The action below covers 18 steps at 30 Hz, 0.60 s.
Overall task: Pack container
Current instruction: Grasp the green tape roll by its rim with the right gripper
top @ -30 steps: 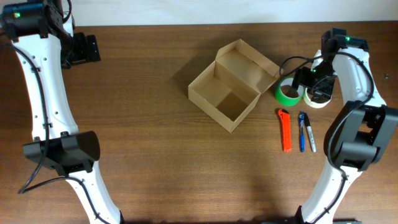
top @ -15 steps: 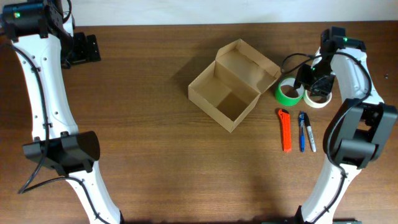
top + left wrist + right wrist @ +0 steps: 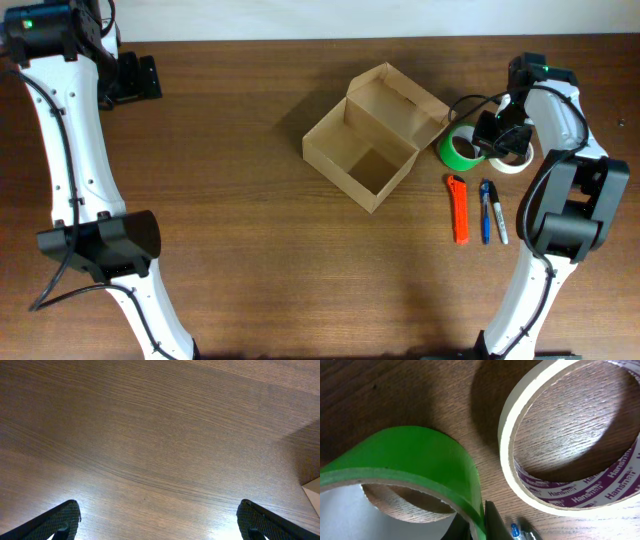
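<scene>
Next, my right gripper lets go of the green tape roll on the bottom of the container, close to the container's side (image 3: 351,142) under its flap lid.
The container (image 3: 372,140), a tan cardboard box with its flap lid leaning back, stands open and empty at the table's middle. Just right of it is a green tape roll (image 3: 458,151), tilted up off the wood in the right wrist view (image 3: 420,462). My right gripper (image 3: 483,139) (image 3: 477,529) is shut on that roll's wall, one finger inside the ring and one outside. A cream tape roll (image 3: 512,158) (image 3: 570,440) with purple print lies flat beside it. My left gripper (image 3: 140,77) (image 3: 160,522) hangs wide open over bare wood at the far left back.
An orange box cutter (image 3: 459,208), a blue pen (image 3: 485,210) and a grey marker (image 3: 497,212) lie side by side in front of the tape rolls. The pen's tip (image 3: 515,530) shows by my right fingers. A pale corner (image 3: 312,491) sits at the left wrist view's right edge.
My right gripper has shut on the green tape roll's wall, and the roll has shifted slightly left toward the box. The left arm has stayed still.
</scene>
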{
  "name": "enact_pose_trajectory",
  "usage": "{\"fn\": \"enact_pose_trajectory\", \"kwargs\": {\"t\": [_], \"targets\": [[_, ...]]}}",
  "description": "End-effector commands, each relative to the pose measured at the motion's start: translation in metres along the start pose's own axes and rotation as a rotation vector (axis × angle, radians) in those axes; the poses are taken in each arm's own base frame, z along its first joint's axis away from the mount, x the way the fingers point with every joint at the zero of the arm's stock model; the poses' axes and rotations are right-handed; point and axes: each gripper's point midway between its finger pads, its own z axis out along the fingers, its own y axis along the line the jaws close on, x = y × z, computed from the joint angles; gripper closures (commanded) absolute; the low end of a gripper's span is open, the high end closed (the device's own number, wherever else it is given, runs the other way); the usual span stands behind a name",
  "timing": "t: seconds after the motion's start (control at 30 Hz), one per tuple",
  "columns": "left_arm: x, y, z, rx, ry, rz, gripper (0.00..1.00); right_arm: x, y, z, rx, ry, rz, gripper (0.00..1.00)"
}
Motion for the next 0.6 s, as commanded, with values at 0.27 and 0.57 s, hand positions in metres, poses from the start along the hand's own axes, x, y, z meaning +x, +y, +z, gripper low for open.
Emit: {"fn": "enact_pose_trajectory", "kwargs": {"t": [0.27,0.57], "targets": [[0.000,-0.001,-0.002,0.010,-0.004,-0.016,0.00,-0.045,-0.010,-0.113,-0.064,-0.204,0.050,0.96],[0.000,-0.001,-0.002,0.010,-0.004,-0.016,0.00,0.000,0.073,-0.230,-0.169,-0.346,-0.266,0.96]]}}
